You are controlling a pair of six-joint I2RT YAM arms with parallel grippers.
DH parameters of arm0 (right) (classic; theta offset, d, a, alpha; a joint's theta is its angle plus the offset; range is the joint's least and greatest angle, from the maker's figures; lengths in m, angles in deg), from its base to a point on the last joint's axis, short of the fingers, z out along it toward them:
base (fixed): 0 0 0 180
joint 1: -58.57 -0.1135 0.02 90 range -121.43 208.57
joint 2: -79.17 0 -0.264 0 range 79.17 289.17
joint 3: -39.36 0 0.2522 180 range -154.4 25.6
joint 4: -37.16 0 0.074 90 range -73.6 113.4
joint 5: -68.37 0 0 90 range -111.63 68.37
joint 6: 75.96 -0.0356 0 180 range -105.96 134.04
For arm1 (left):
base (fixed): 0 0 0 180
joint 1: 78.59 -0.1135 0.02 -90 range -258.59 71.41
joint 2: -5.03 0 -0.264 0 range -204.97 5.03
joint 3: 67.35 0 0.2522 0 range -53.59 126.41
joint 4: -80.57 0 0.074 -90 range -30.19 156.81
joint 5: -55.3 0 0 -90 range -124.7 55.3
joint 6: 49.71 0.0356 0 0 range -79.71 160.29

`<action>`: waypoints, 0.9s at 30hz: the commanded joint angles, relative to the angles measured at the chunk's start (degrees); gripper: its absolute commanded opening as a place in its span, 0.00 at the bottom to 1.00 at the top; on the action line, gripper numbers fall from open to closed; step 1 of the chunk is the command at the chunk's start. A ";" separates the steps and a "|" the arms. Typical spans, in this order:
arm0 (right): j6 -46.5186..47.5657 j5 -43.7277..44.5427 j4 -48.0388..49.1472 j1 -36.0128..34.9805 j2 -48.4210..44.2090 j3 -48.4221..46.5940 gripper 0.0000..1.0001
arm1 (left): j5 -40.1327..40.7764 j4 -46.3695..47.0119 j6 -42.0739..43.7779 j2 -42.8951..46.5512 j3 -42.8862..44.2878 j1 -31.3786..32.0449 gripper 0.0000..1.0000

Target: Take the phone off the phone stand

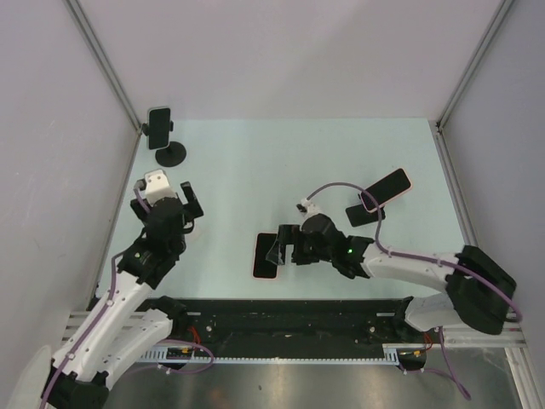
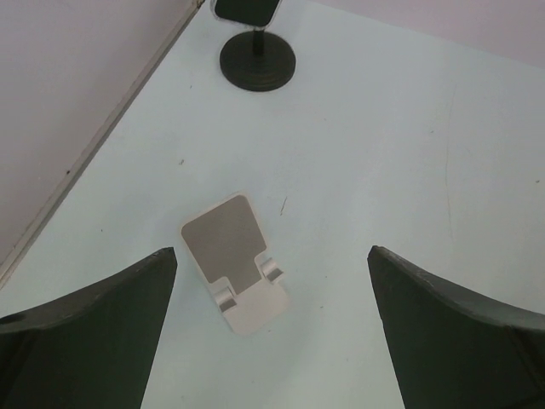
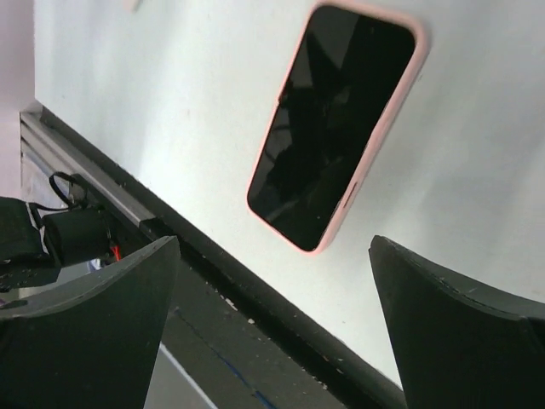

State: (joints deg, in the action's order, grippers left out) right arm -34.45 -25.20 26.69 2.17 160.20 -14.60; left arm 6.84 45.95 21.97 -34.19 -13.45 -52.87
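The empty silver phone stand is next for my left gripper, which should go to it and close on both sides of its grey padded backrest (image 1: 187,224) (image 2: 223,239).
A phone in a pink case (image 1: 265,256) lies flat, screen up, on the table near the front edge; it also shows in the right wrist view (image 3: 336,128). My right gripper (image 1: 274,249) is open and empty just right of it; in the wrist view the gripper (image 3: 274,240) hovers over the phone's near end. An empty silver phone stand (image 2: 234,256) stands on the table below my left gripper (image 2: 272,250), which is open and empty. In the top view the stand (image 1: 157,181) sits at the left gripper's (image 1: 166,194) tips.
A black round-based stand (image 1: 170,154) holding a dark phone (image 1: 160,126) is at the back left, also in the left wrist view (image 2: 257,64). Another pink-cased phone (image 1: 385,189) rests on a black stand (image 1: 364,213) at the right. A black rail (image 3: 255,324) runs along the table's front edge.
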 commanded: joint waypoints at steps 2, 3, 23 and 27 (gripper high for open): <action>14.11 18.74 -9.34 -0.20 -12.29 -1.63 1.00 | -1.98 -2.51 -6.89 -6.38 1.43 -3.82 1.00; 15.43 20.26 -10.57 -0.20 -15.35 -1.46 1.00 | -2.42 -3.13 -8.81 -7.26 1.61 -4.61 1.00; 25.81 19.49 -7.42 7.09 -38.49 10.23 1.00 | -4.01 -2.43 -23.59 -35.04 7.85 -18.59 0.99; 25.99 17.03 -7.07 9.73 -40.07 11.38 1.00 | -4.36 -2.16 -24.56 -36.62 7.85 -18.60 0.89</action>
State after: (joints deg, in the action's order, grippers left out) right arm -9.79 -5.44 17.73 9.86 121.95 -4.09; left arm 1.09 42.71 0.72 -69.88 -7.76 -70.97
